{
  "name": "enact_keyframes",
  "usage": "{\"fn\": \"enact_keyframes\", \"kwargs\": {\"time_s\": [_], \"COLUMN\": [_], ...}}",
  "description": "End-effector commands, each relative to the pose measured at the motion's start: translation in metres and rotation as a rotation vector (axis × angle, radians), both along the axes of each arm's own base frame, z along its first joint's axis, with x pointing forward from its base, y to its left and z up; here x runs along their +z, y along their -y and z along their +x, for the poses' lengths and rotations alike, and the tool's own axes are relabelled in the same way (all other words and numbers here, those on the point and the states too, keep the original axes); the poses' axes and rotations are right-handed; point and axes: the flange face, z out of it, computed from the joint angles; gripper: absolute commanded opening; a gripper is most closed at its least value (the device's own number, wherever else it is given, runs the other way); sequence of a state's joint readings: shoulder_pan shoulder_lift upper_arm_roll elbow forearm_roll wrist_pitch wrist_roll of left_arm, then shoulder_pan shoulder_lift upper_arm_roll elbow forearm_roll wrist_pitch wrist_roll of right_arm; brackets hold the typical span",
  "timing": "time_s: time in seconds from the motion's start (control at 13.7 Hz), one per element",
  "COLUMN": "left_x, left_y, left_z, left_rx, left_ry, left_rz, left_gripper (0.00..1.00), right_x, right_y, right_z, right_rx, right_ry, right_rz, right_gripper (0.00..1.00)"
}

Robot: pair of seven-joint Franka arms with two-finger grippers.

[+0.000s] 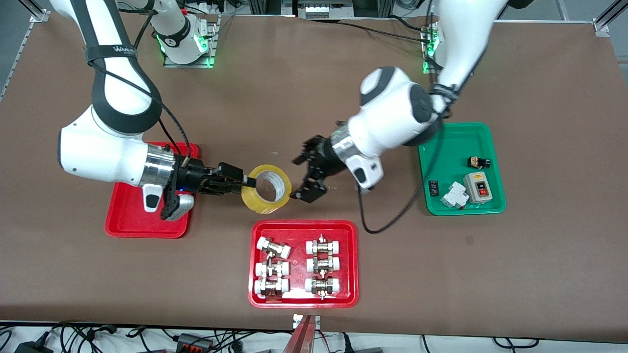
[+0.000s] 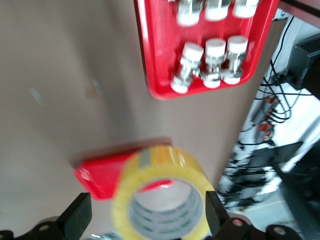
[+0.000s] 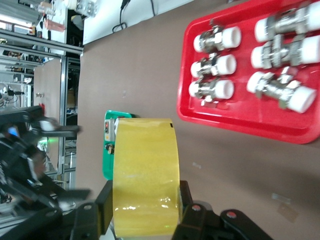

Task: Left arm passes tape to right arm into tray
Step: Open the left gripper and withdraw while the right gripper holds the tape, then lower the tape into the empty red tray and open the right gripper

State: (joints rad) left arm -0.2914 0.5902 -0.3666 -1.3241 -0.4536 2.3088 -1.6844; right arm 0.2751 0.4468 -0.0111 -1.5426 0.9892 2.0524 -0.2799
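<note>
My right gripper will release the tape flat near the middle of the plain red tray (image 1: pixel 143 193), on its bottom.
The tape (image 1: pixel 267 190), a yellowish roll with a white core, hangs over the bare table mat. My right gripper (image 1: pixel 248 182) is shut on it, fingers clamped across its width in the right wrist view (image 3: pixel 143 210). My left gripper (image 1: pixel 298 177) is open. Its fingers (image 2: pixel 77 220) straddle the roll (image 2: pixel 160 200), and one finger stands clear of it. The plain red tray (image 1: pixel 127 223) lies under the right arm's wrist. A corner of it shows in the left wrist view (image 2: pixel 100 175).
A red tray (image 1: pixel 304 226) with white-capped metal fittings lies nearer the front camera than the tape. A green tray (image 1: pixel 454 142) with a switch box and small parts lies toward the left arm's end. A black cable trails beside the left gripper.
</note>
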Motion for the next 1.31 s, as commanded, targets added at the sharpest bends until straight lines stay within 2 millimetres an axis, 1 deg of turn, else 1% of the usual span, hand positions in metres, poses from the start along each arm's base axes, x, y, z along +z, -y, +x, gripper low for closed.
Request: {"fn": "enact_keyframes", "kwargs": {"time_s": [0.0, 0.07, 0.15, 0.22, 0.29, 0.36, 0.44, 0.51, 0.58, 0.66, 0.73, 0.8, 0.87, 0.95, 1.02, 1.09, 1.17, 1.24], "left_x": [0.031, 0.038, 0.041, 0.039, 0.041, 0.053, 0.06, 0.068, 0.067, 0.072, 0.083, 0.093, 0.093, 0.089, 0.086, 0.08, 0.075, 0.074], "left_y": [-0.091, -0.124, -0.156, -0.179, -0.199, -0.214, -0.228, -0.247, -0.275, -0.301, -0.329, -0.346, -0.354, -0.365, -0.362, -0.356, -0.354, -0.354], "left_z": [0.008, 0.01, 0.014, 0.013, 0.008, -0.001, -0.008, -0.015, -0.016, -0.017, -0.019, -0.025, -0.031, -0.041, -0.056, -0.074, -0.087, -0.091], "left_rx": [-0.3, -0.414, -0.505, -0.585, -0.671, -0.784, -0.909, -1.037, -1.126, -1.193, -1.256, -1.325, -1.351, -1.338, -1.339, -1.342, -1.347, -1.351], "left_ry": [0.028, 0.062, 0.09, 0.087, 0.082, 0.105, 0.117, 0.123, 0.113, 0.12, 0.135, 0.15, 0.145, 0.127, 0.129, 0.141, 0.149, 0.143], "left_rz": [0.099, 0.111, 0.12, 0.127, 0.203, 0.331, 0.425, 0.459, 0.442, 0.445, 0.483, 0.517, 0.525, 0.533, 0.56, 0.6, 0.621, 0.621], "left_gripper": [1.0, 1.0, 1.0, 1.0, 1.0, 1.0, 1.0, 1.0, 1.0, 1.0, 1.0, 1.0, 1.0, 1.0, 1.0, 1.0, 1.0, 1.0], "right_x": [-0.024, -0.039, -0.05, -0.067, -0.083, -0.098, -0.114, -0.128, -0.141, -0.15, -0.161, -0.173, -0.184, -0.195, -0.199, -0.199, -0.2, -0.2], "right_y": [0.052, 0.084, 0.109, 0.138, 0.171, 0.201, 0.23, 0.26, 0.28, 0.301, 0.314, 0.328, 0.337, 0.34, 0.344, 0.342, 0.342, 0.344], "right_z": [0.014, 0.015, 0.014, 0.013, 0.009, 0.006, 0.0, -0.006, -0.013, -0.02, -0.026, -0.031, -0.035, -0.037, -0.037, -0.036, -0.035, -0.033], "right_rx": [-0.007, 0.013, 0.054, 0.081, 0.101, 0.137, 0.178, 0.214, 0.251, 0.273, 0.3, 0.322, 0.341, 0.366, 0.387, 0.399, 0.412, 0.429], "right_ry": [-0.015, -0.034, -0.044, -0.069, -0.094, -0.102, -0.103, -0.095, -0.1, -0.101, -0.1, -0.089, -0.079, -0.077, -0.063, -0.057, -0.052, -0.038], "right_rz": [-0.041, -0.077, -0.101, -0.123, -0.14, -0.14, -0.13, -0.137, -0.153, -0.175, -0.186, -0.188, -0.183, -0.188, -0.204, -0.226, -0.252, -0.287], "right_gripper": [0.0, 0.0, 0.0, 0.0, 0.0, 0.0, 0.0, 0.0, 0.0, 0.0, 0.0, 0.0, 0.0, 0.05, 0.19, 0.69, 1.0, 1.0]}}
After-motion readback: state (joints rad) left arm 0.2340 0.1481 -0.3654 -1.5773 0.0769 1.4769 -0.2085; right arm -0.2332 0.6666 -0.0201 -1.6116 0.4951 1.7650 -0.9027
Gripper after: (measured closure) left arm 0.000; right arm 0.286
